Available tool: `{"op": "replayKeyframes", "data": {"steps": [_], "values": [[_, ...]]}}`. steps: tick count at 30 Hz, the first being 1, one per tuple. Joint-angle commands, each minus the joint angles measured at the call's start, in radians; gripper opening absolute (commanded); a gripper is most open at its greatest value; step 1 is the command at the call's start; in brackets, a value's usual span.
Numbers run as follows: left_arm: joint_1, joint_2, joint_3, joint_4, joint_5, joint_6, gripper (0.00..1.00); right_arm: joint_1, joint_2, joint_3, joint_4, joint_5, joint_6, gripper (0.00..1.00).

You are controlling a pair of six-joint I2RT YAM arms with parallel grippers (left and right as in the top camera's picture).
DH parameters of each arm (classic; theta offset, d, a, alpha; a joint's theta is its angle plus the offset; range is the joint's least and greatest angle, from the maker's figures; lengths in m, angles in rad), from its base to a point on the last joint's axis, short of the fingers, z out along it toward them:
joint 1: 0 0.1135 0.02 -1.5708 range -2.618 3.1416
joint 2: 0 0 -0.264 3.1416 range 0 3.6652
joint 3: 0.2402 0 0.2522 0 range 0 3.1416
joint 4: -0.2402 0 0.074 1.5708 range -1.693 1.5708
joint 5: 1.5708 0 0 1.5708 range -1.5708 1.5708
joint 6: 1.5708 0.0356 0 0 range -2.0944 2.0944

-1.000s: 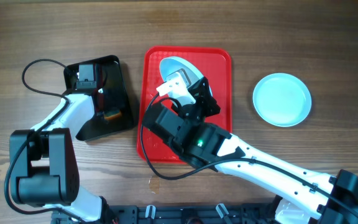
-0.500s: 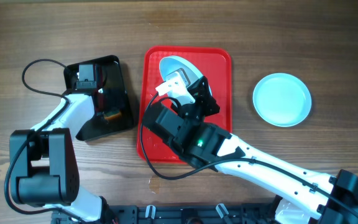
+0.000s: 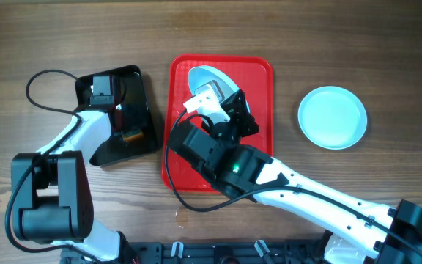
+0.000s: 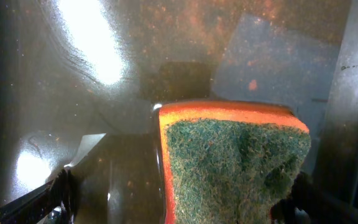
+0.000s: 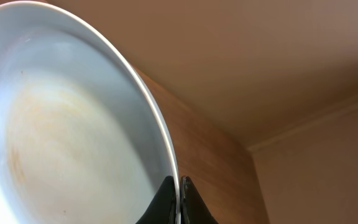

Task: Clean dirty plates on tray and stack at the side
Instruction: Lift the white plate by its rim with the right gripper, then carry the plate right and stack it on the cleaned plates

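Note:
My right gripper has the pale plate. It will let go of it on top of the plate (image 3: 332, 117) lying flat beside the red tray.
The red tray (image 3: 261, 79) lies at the table's middle. My right gripper (image 3: 209, 100) is shut on the rim of a pale plate (image 3: 205, 75) and holds it tilted up on edge over the tray. In the right wrist view the fingertips (image 5: 179, 186) pinch that rim, and the plate (image 5: 73, 137) shows a faint orange smear. A second plate (image 3: 332, 117) lies flat on the table to the right of the tray. A third plate is not in view. My left gripper (image 3: 123, 121) is open over an orange and green sponge (image 4: 235, 162); its fingers (image 4: 179, 194) straddle the sponge.
A black tray (image 3: 141, 81) lies left of the red tray, with the sponge (image 3: 130, 136) and my left gripper inside it. Its glossy floor (image 4: 104, 93) is speckled with orange crumbs. My right arm (image 3: 299, 191) crosses the table's front right.

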Motion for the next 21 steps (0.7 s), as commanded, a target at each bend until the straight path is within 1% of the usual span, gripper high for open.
{"op": "replayKeyframes", "data": {"steps": [1,8,11,12,13,14,16,17,18,19,20,21], "values": [[0.003,0.004,-0.012,0.000,-0.016,0.006,1.00,0.005,-0.010,0.013,0.006,0.044,-0.001,0.04],[0.003,0.004,-0.012,0.000,-0.016,0.006,1.00,0.005,-0.010,0.013,0.006,0.045,-0.002,0.04],[0.003,0.004,-0.012,0.000,-0.016,0.006,1.00,0.004,-0.010,0.013,0.018,0.085,-0.009,0.04],[0.003,0.004,-0.012,0.000,-0.016,0.006,1.00,0.011,-0.010,0.013,0.027,0.085,-0.048,0.04],[0.003,0.004,-0.012,0.000,-0.016,0.006,1.00,0.019,-0.010,0.013,0.037,0.095,-0.133,0.04],[0.003,0.004,-0.012,0.000,-0.016,0.006,1.00,0.018,-0.008,0.011,0.063,0.143,-0.173,0.04],[0.003,0.004,-0.012,0.000,-0.016,0.006,1.00,-0.003,-0.007,0.008,0.138,0.214,-0.164,0.04],[0.003,0.004,-0.012,0.000,-0.016,0.006,1.00,-0.005,-0.008,0.008,0.161,0.193,-0.164,0.04],[0.003,0.004,-0.012,0.000,-0.016,0.006,1.00,0.008,-0.009,0.008,0.171,0.151,-0.223,0.04],[0.003,0.004,-0.012,0.000,-0.016,0.006,1.00,0.021,-0.008,0.008,0.172,0.150,-0.286,0.04],[0.003,0.004,-0.012,0.000,-0.016,0.006,1.00,0.024,-0.006,0.008,0.176,0.164,-0.307,0.04],[0.003,0.004,-0.012,0.000,-0.016,0.006,1.00,0.018,-0.005,0.008,0.207,0.200,-0.298,0.04]]}}
